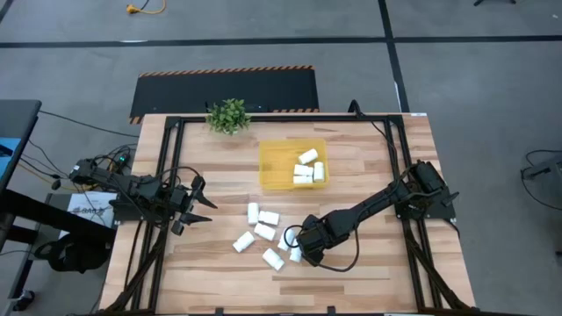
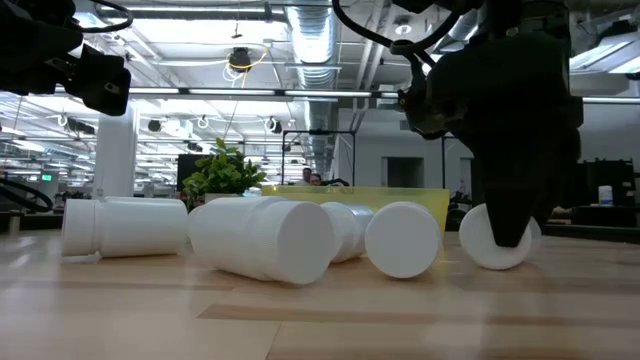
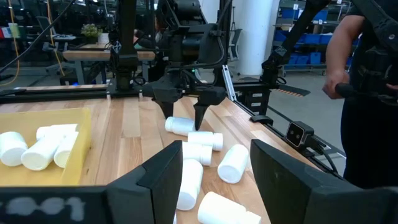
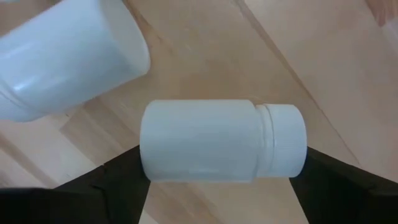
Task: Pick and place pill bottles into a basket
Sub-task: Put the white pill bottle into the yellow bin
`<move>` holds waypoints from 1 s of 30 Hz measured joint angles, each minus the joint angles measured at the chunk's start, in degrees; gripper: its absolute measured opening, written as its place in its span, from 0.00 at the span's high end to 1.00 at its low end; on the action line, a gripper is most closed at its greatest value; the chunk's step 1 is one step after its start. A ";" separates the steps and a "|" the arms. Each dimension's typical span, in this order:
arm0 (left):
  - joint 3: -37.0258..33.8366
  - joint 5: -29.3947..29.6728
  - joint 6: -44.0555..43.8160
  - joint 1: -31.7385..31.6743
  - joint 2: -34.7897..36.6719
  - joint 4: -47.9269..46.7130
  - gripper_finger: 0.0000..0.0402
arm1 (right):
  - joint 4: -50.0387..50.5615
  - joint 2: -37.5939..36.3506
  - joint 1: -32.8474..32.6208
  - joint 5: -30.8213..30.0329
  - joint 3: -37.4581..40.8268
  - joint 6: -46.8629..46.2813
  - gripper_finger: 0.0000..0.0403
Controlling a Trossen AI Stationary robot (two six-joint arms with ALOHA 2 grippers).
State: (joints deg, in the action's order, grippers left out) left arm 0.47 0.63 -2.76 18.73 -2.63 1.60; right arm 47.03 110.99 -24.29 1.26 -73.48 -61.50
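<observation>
Next, my right gripper releases the pill bottle in the yellow basket's empty near corner [image 1: 277, 174], next to the bottles that lie there.
Several white pill bottles [image 1: 263, 224] lie on their sides on the wooden table, just on the near side of the yellow basket [image 1: 277, 171]. A few more bottles [image 1: 307, 167] lie inside the basket. My right gripper [image 1: 299, 250] points straight down over one lying bottle [image 4: 205, 140] at the near right of the loose group. Its fingers are closed in on that bottle's two ends. Another bottle [image 4: 68, 56] lies close beside it. My left gripper [image 1: 206, 204] waits open and level at the table's left side, holding nothing. My right gripper has one finger [image 4: 121, 180] at the bottle's flat base [image 4: 144, 143] and the other against its cap end [image 4: 298, 143], so the fingers grip it lengthwise. The fingers come from above, pointing down. The bottle lies on its side on the table.
A small green potted plant [image 1: 228, 114] stands at the far edge, left of the basket. Black frame rails [image 1: 162, 175] run along the table's left and right sides. A person [image 3: 367, 93] stands beyond the table's near edge. Bare wood lies toward the near edge.
</observation>
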 joint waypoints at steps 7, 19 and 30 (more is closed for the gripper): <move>0.02 0.01 0.00 0.01 0.00 0.01 0.56 | 0.41 -0.01 -0.04 0.44 -0.15 -0.02 0.14; 0.01 -0.01 0.00 0.01 0.01 0.01 0.56 | 9.38 0.02 1.35 0.96 -8.46 1.05 0.18; 0.01 0.01 0.00 0.00 0.01 0.01 0.56 | 19.61 0.00 7.00 -0.16 -20.53 5.42 0.20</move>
State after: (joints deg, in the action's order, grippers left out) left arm 0.48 0.64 -2.76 18.73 -2.61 1.61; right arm 66.63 110.98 -17.29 1.10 -94.01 -56.08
